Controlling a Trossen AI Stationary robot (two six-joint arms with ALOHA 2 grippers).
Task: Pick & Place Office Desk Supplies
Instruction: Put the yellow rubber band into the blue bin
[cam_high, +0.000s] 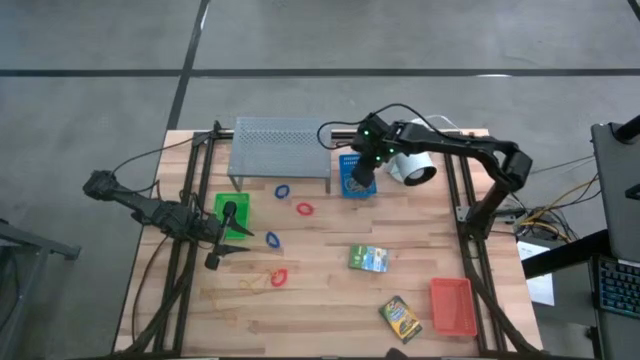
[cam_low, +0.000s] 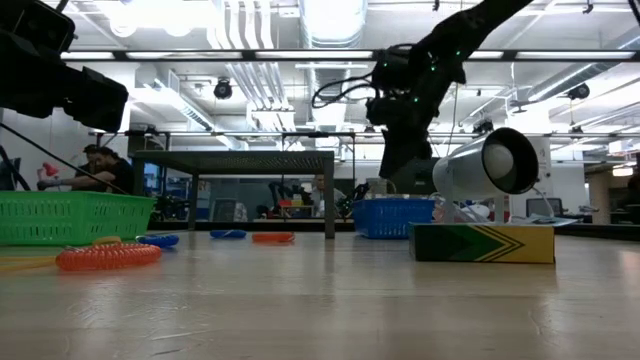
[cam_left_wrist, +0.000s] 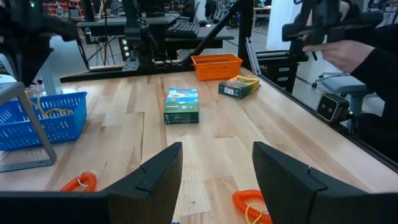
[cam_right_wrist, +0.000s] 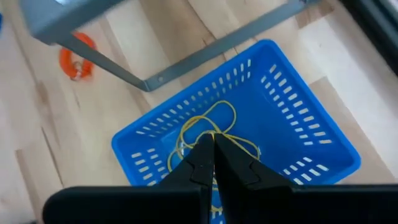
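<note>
The yellow rubber bands will go onto the blue tray's bottom, toward the grey shelf's leg (cam_high: 353, 186) (cam_right_wrist: 210, 148), and there I need to release them from my right gripper. The bands are now hanging into the blue tray.
My right gripper (cam_high: 362, 178) is shut just above the blue tray (cam_right_wrist: 292, 130), which stands beside the grey shelf's leg. Yellow rubber bands (cam_right_wrist: 219, 124) run together at its fingertips. My left gripper (cam_left_wrist: 217, 180) waits open by the green tray (cam_high: 240, 205) at the table's left, with nothing between its fingers. On the tabletop lie red loops (cam_high: 304, 209) (cam_high: 278, 277), blue loops (cam_high: 282, 190) (cam_high: 272, 240), more yellow bands (cam_high: 250, 284) and two card boxes (cam_high: 368, 258) (cam_high: 400, 318). The red-orange tray (cam_high: 452, 305) sits near the right front. My right gripper pinches the yellow rubber bands where their strands meet (cam_right_wrist: 212, 133), at the very ends of its fingers. It comes from above, slanting down. The bands hang in loose loops inside the blue tray; whether they rest on its floor I cannot tell.
The grey perforated shelf (cam_high: 280, 148) stands at the back, one leg (cam_right_wrist: 205, 59) close to the blue tray. The white lamp (cam_high: 412, 166) lies right of the blue tray. A person's sleeve (cam_left_wrist: 360, 50) shows beyond the table's front edge.
</note>
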